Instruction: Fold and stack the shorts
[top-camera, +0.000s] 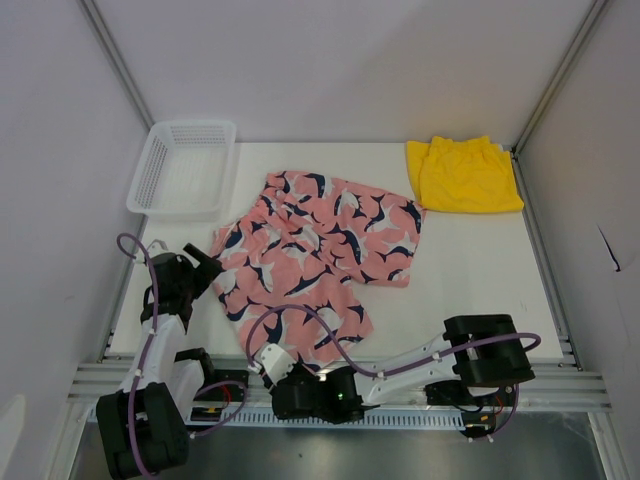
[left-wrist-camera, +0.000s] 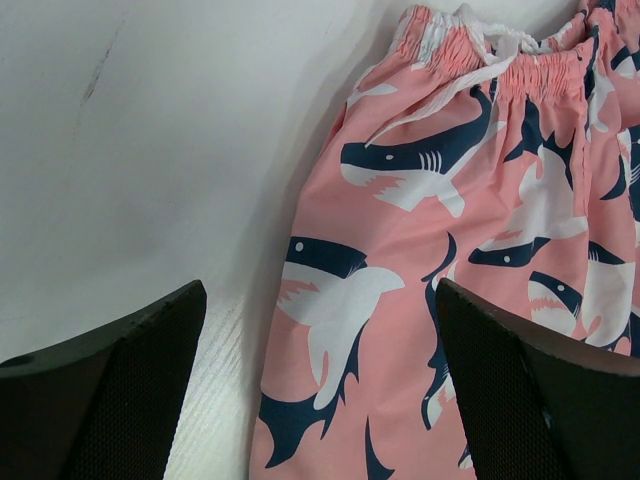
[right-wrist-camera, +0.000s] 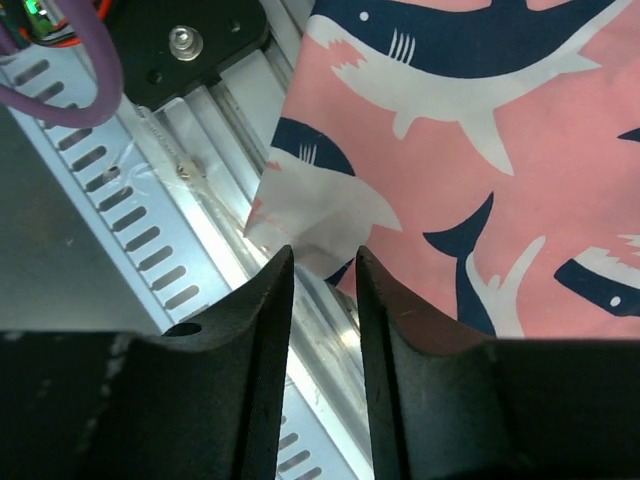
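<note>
The fingers of my right gripper meet the hem of the pink shorts short of its corner, so they should open, move over and pinch the hem's corner (right-wrist-camera: 256, 230) before pulling it.
The pink shorts (top-camera: 320, 250) with a navy-and-white shark print lie spread flat mid-table, one leg reaching the near edge. The yellow shorts (top-camera: 462, 175) lie folded at the back right. My left gripper (top-camera: 207, 265) hangs wide open over the pink shorts' left edge (left-wrist-camera: 480, 250), one finger over the bare table and the other over the cloth, its jaws (left-wrist-camera: 320, 287) holding nothing. My right gripper (top-camera: 262, 360) is low at the near hem. In the right wrist view its jaws (right-wrist-camera: 323, 252) stand a narrow gap apart, with the hem corner (right-wrist-camera: 300, 215) just beyond the tips.
A white mesh basket (top-camera: 195, 126) stands at the back left. The slotted aluminium rail (right-wrist-camera: 150, 200) of the table's near edge runs right under the right gripper. White walls close in the table on three sides.
</note>
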